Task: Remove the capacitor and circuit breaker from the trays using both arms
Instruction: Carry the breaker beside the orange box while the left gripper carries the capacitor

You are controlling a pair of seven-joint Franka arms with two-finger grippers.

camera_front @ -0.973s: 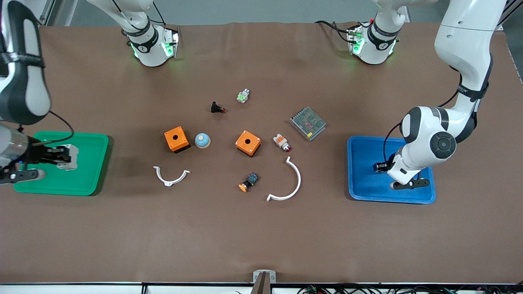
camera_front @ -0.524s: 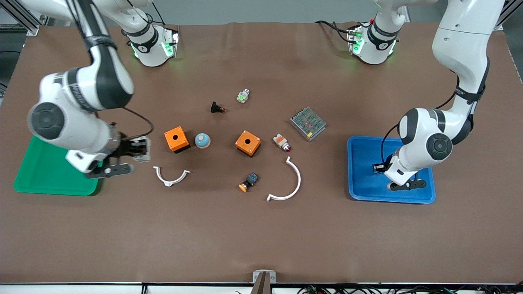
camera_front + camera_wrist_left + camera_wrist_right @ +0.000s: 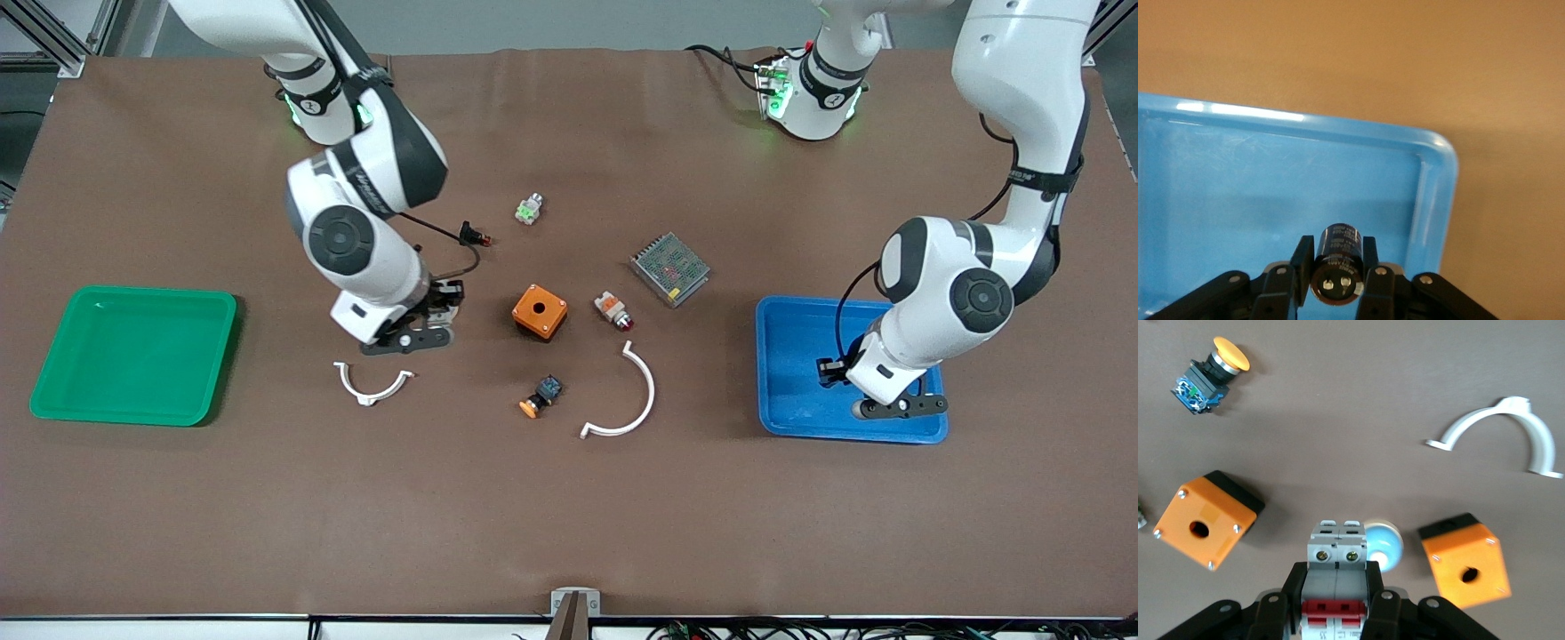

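Observation:
The robot's left gripper will release the capacitor between the orange-capped button and the bigger white arc clamp (image 3: 600, 366). The capacitor is now low over the blue tray.
The breaker (image 3: 1337, 573), a light-grey block with red levers, sits clamped between the fingers of my right gripper (image 3: 1337, 577). That gripper (image 3: 440, 307) hangs over the middle of the table, above a pale blue dome (image 3: 1383, 545) and an orange box (image 3: 1465, 561) that the arm hides in the front view. The capacitor (image 3: 1339, 245), a black stubby cylinder with two shiny terminals, is pinched in my left gripper (image 3: 1337, 252). The left gripper (image 3: 831, 369) is over the blue tray (image 3: 791, 356), near a corner of it (image 3: 1431, 173).
A green tray (image 3: 133, 356) lies at the right arm's end. Around the middle lie an orange box (image 3: 540, 311), an orange-capped button (image 3: 540, 397), two white arc clamps (image 3: 373, 384) (image 3: 622, 400), a white-orange part (image 3: 613, 310), a mesh-covered unit (image 3: 669, 268) and a black part (image 3: 474, 236).
My right arm has swung from over the green tray to the middle of the table, carrying the breaker. The left arm has shifted only slightly over the blue tray.

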